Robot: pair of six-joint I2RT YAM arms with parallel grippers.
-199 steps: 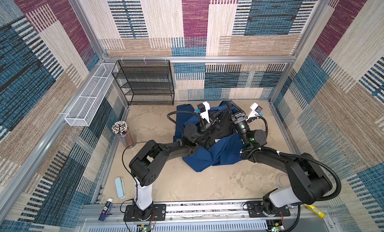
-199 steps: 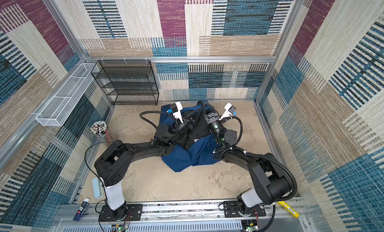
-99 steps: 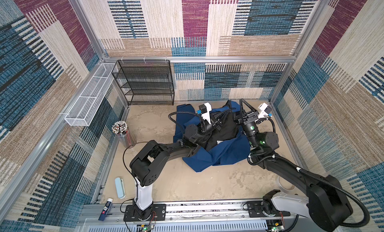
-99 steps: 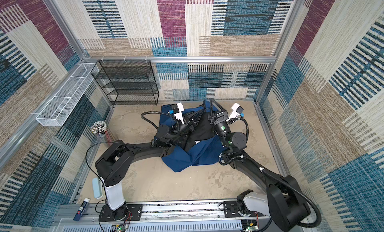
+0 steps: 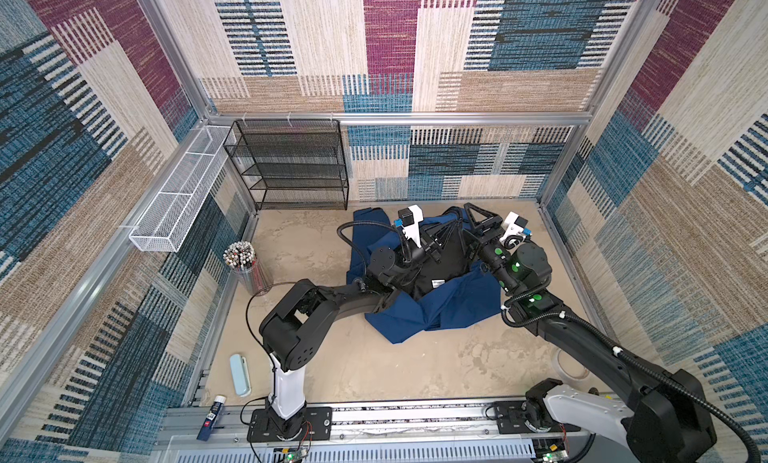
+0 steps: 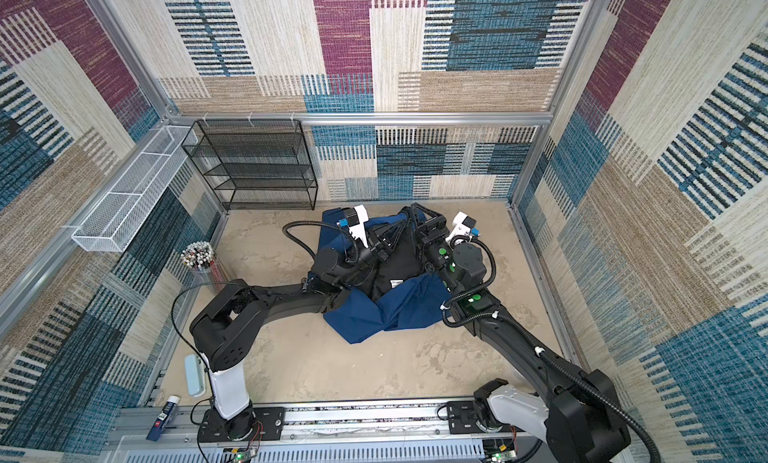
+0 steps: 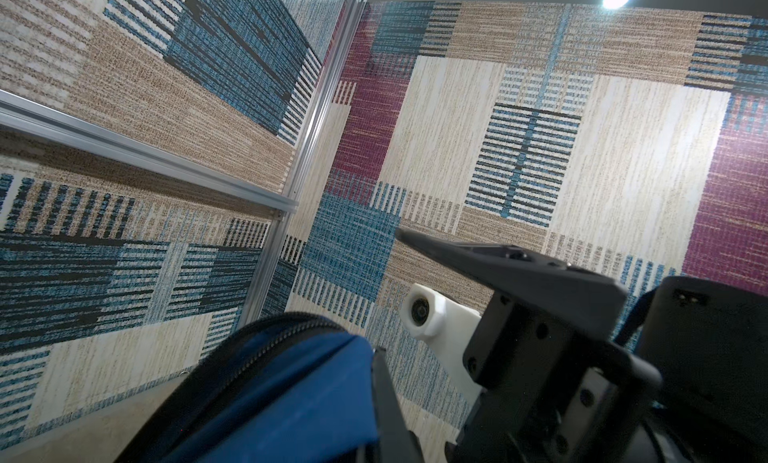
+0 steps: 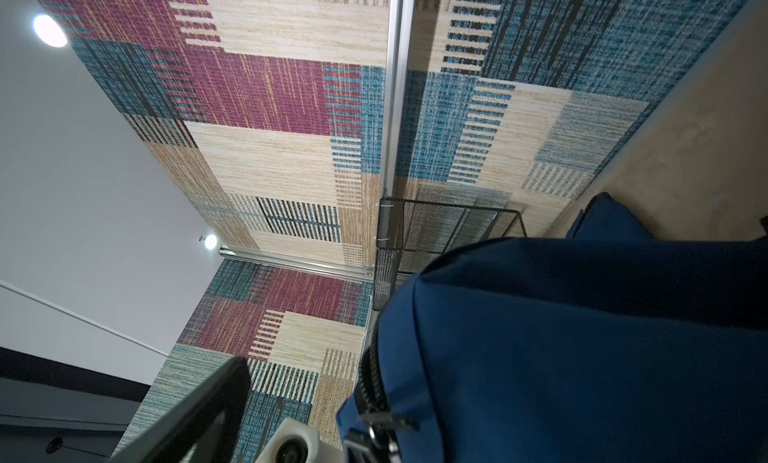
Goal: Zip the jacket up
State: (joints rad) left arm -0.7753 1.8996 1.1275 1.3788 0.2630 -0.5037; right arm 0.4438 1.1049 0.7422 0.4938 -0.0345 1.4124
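One finger of my right gripper is covered by blue cloth and the zipper slider, so I should back away, turn and pinch the slider's pull tab (image 8: 395, 421) from above.
The navy jacket (image 5: 440, 311) lies crumpled on the sandy floor in both top views, its black lining (image 6: 395, 265) showing in the middle. My left gripper (image 5: 442, 238) is shut on a raised fold of the jacket (image 7: 291, 390) beside the black zipper teeth (image 7: 249, 361); only one of its fingers (image 7: 384, 382) shows. My right gripper (image 5: 471, 228) stands open just right of it, lifted above the jacket. In the right wrist view one of its fingers (image 8: 212, 398) is free in the air, while blue cloth (image 8: 582, 357) and a metal zipper slider (image 8: 380, 419) hide the other.
A black wire shelf (image 5: 291, 166) stands at the back wall and a white wire basket (image 5: 178, 203) hangs on the left wall. A cup of pencils (image 5: 245, 265), a pale blue case (image 5: 240, 373) and a small tube (image 5: 211, 415) sit at the left. A tape roll (image 5: 571, 367) lies front right.
My right gripper has opened and let go of the jacket. More black lining now shows. The left gripper has kept its hold and place.
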